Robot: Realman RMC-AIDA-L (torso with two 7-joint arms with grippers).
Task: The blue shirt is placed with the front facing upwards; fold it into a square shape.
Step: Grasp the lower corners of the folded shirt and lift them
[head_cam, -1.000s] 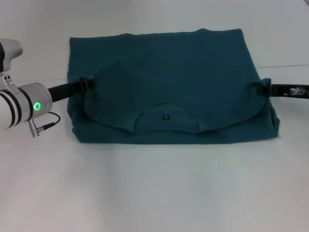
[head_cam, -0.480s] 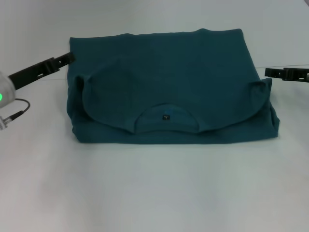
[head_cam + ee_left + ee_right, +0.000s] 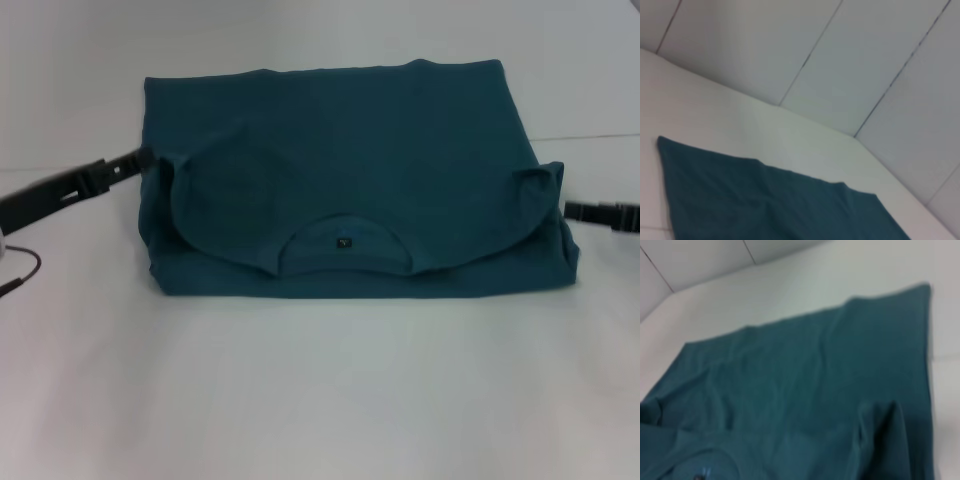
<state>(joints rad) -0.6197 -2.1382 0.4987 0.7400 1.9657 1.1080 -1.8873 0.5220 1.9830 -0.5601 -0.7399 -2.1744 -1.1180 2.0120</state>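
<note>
The blue shirt's near corner (image 3: pixel 162 283) is on my left gripper's own side. My left gripper needs to go there next and close, to pull the shirt closer.
The blue shirt (image 3: pixel 340 130) lies folded on the white table, its upper part doubled over so the collar and small dark neck label (image 3: pixel 345 241) face the near edge. Sleeve corners stick up at its left and right ends. My left gripper (image 3: pixel 140 160) is a dark bar whose tip reaches the shirt's left edge. At the opposite end, my right gripper (image 3: pixel 580 210) sits just off the shirt's right edge, apart from the cloth. Only the shirt (image 3: pixel 765 200), table and wall show in the left wrist view. The right wrist view looks across the shirt (image 3: pixel 790 390) and one raised corner (image 3: pixel 880 420).
The white table (image 3: pixel 320 400) spreads in front of the shirt and to both sides. Behind it stands a pale panelled wall (image 3: pixel 850 60). A thin cable (image 3: pixel 25 270) hangs from my left arm at the far left.
A second ago both grippers held the shirt's side corners. They let go and drew away outward. Now the left tip is back at the shirt's left edge and the right has dropped lower.
</note>
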